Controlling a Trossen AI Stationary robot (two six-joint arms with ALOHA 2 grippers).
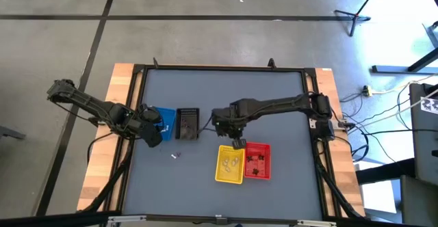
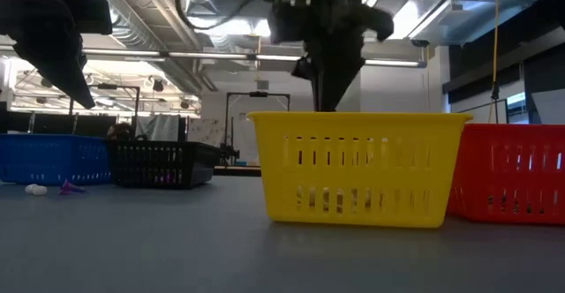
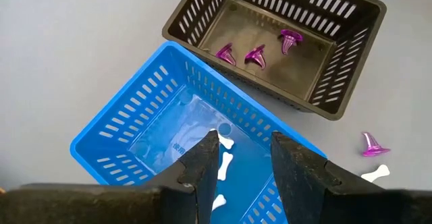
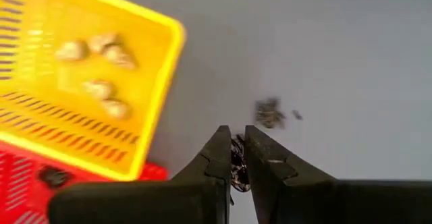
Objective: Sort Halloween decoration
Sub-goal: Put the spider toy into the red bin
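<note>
I need to release the black trinket with my right gripper inside the red basket [image 1: 258,154], beside the dark trinkets toward its far end.
My right gripper [image 4: 235,135] hangs over the table just beyond the yellow basket [image 1: 230,164], shut on a small black trinket [image 4: 237,164]. The yellow basket holds several tan trinkets [image 4: 101,65]. The red basket [image 1: 257,161] beside it holds dark ones [image 4: 54,177]. My left gripper [image 3: 245,143] waits open above the blue basket [image 3: 169,129], which holds white bone-shaped trinkets [image 3: 225,163]. The black basket [image 3: 283,42] holds purple ones [image 3: 256,55]. A purple trinket [image 3: 371,145] and a white one [image 3: 375,174] lie loose on the table. My right gripper pinches the black trinket [image 4: 237,164] between its two fingers [image 4: 219,150]. The fingers point down from above. The trinket is lifted clear of the table, and only a sliver of it shows in the narrow gap.
A blurred dark speck [image 4: 270,113] shows on the grey table ahead of my right gripper. In the low view the yellow basket [image 2: 357,165] and the red basket [image 2: 512,174] stand near, the blue basket [image 2: 48,158] and the black basket [image 2: 159,163] farther left.
</note>
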